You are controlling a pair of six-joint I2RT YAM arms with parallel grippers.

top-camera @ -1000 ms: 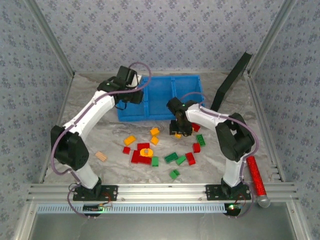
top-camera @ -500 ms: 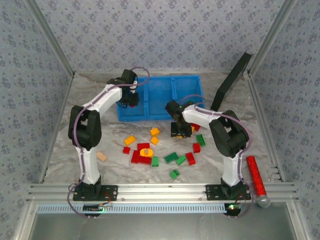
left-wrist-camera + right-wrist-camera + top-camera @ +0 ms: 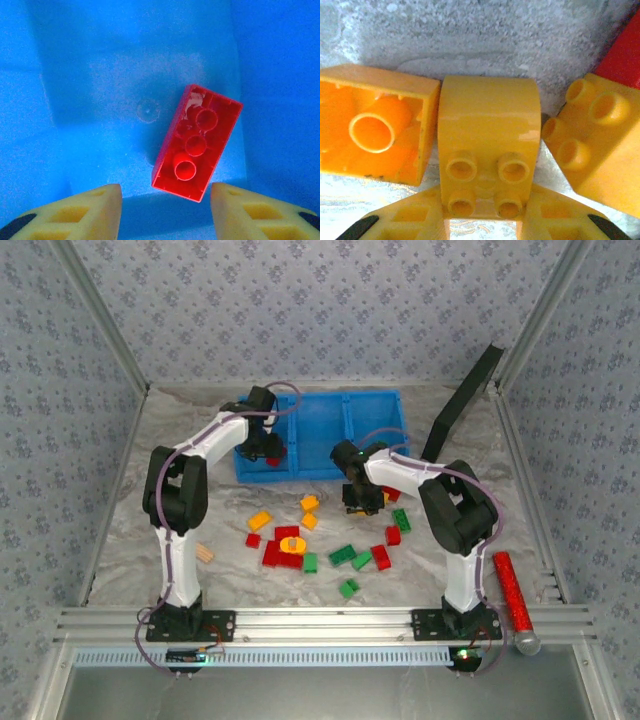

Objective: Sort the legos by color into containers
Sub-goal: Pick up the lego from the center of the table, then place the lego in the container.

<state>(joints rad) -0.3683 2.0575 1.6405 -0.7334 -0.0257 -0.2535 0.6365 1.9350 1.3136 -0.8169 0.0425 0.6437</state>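
Next, I release the yellow four-stud lego with my right gripper toward the front of the blue bin's empty middle compartment (image 3: 323, 458). That lego is now low in front of the bin.
The blue bin (image 3: 330, 430) stands at the back of the table. My left gripper (image 3: 264, 448) hangs open over its left compartment. A red lego (image 3: 197, 142) lies hollow side up on the blue floor (image 3: 125, 75), just ahead of my left gripper (image 3: 165, 212) and touching neither finger. My right gripper (image 3: 358, 500) is low on the table in front of the bin. It (image 3: 485, 222) is shut on a yellow four-stud lego (image 3: 489, 130). An orange lego (image 3: 375, 125) lies against that brick's left side, and another yellow lego (image 3: 592, 150) sits to its right.
Loose legos lie mid-table: red ones (image 3: 283, 550), green ones (image 3: 343, 555) and orange ones (image 3: 260, 521). A tan ridged block (image 3: 203, 553) sits at the left. A red glittery cylinder (image 3: 512, 590) lies at the right rail. A black slab (image 3: 465, 400) leans at the back right.
My left arm has brought its gripper down over the bin's left compartment. The right gripper has barely shifted among the yellow legos.
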